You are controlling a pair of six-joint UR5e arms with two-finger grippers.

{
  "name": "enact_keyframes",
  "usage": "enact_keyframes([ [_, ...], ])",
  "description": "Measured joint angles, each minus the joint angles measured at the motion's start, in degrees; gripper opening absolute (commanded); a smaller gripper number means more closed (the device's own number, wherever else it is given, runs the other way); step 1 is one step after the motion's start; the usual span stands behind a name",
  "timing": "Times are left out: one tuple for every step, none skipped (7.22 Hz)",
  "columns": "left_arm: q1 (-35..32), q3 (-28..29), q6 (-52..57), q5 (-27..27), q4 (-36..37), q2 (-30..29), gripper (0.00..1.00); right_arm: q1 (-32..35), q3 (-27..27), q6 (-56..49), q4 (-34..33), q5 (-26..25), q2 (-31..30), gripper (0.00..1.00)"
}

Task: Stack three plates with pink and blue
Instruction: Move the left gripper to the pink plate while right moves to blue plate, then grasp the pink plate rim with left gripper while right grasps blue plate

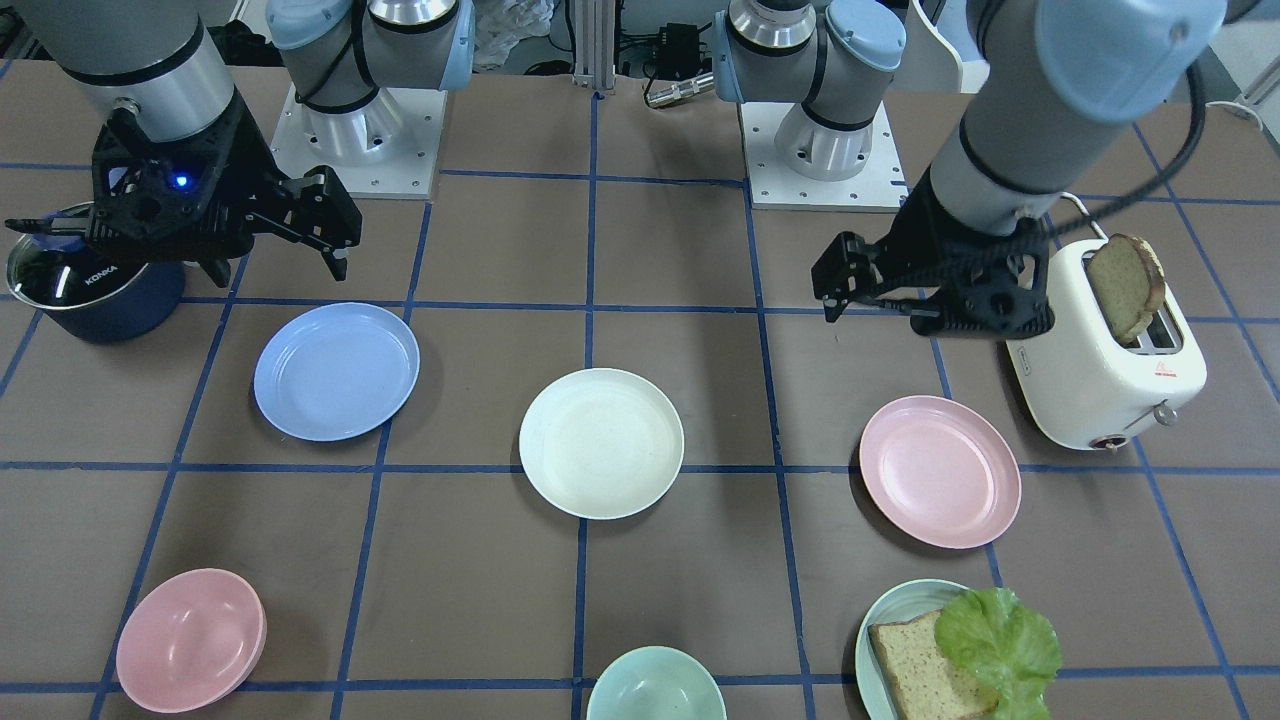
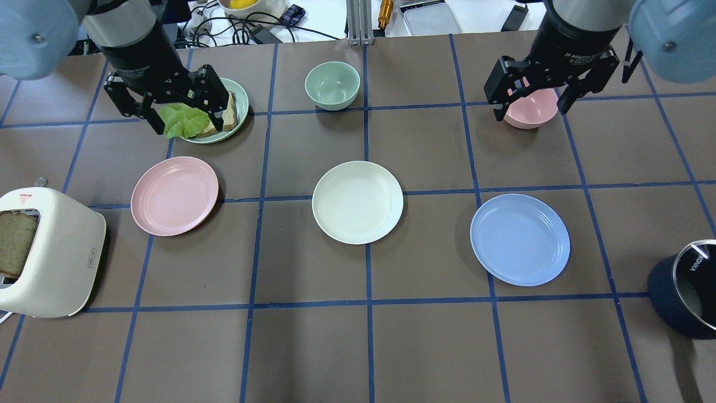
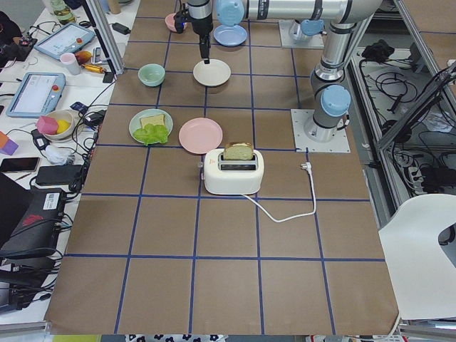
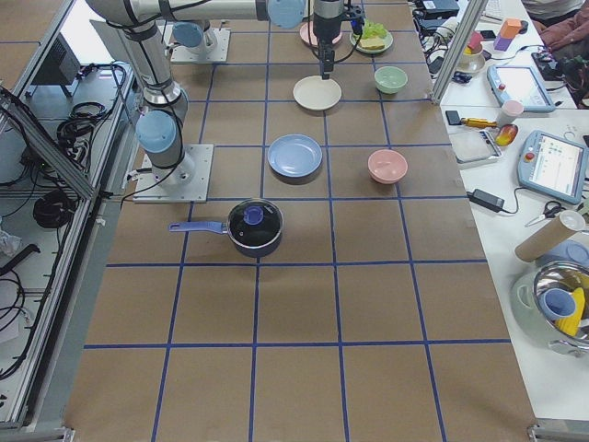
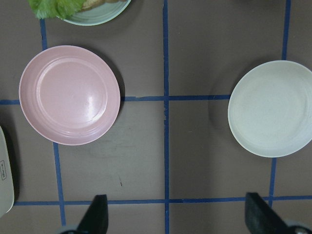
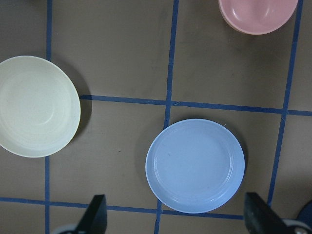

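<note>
The robot's left gripper will close on the pink plate's rim [image 1: 863, 455] [image 5: 119, 103], on the side that faces the cream-white plate.
Three plates lie apart in a row on the brown table. The pale pink plate [image 2: 174, 195] [image 5: 69, 95] is on my left. The cream-white plate [image 2: 357, 202] [image 5: 272, 108] [image 6: 36, 106] is in the middle. The light blue plate [image 2: 520, 239] [image 6: 195, 165] is on my right. My left gripper [image 2: 189, 115] [image 5: 178, 219] is open and empty, raised above the table beyond the pink plate. My right gripper [image 2: 530, 109] [image 6: 175, 219] is open and empty, raised beyond the blue plate.
A cream toaster [image 2: 47, 252] with a bread slice stands at the left edge. A pale green plate [image 2: 241, 103] with bread and lettuce, a mint bowl [image 2: 332, 85] and a pink bowl [image 2: 531, 115] stand along the far side. A navy pot [image 2: 685, 291] stands at the right edge.
</note>
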Motion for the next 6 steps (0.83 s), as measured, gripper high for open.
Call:
enact_keyframes([
  [0.47, -2.52, 1.05, 0.40, 5.53, -3.66, 0.99, -0.86, 0.88, -0.27, -0.12, -0.25, 0.19, 1.00],
  [1.56, -5.43, 2.43, 0.85, 12.25, -7.37, 0.99, -3.10, 2.76, -0.87, -1.08, -0.32, 0.43, 1.00],
  [3.15, -8.75, 4.50, 1.46, 18.93, -10.70, 0.99, -6.80, 5.65, -2.87, -3.16, -0.14, 0.65, 1.00],
  [4.25, -11.83, 6.53, 2.63, 24.12, -13.05, 0.93, -10.20, 9.50, -5.62, -6.12, -0.01, 0.75, 1.00],
  [4.81, -14.36, 7.77, 4.21, 27.38, -14.61, 0.28, -12.85, 14.61, -7.64, -10.57, 0.00, 0.87, 1.00],
  [5.02, -15.80, 8.29, 5.02, 28.54, -15.56, 0.04, -15.24, 20.85, -8.84, -16.36, -0.06, 0.95, 1.00],
])
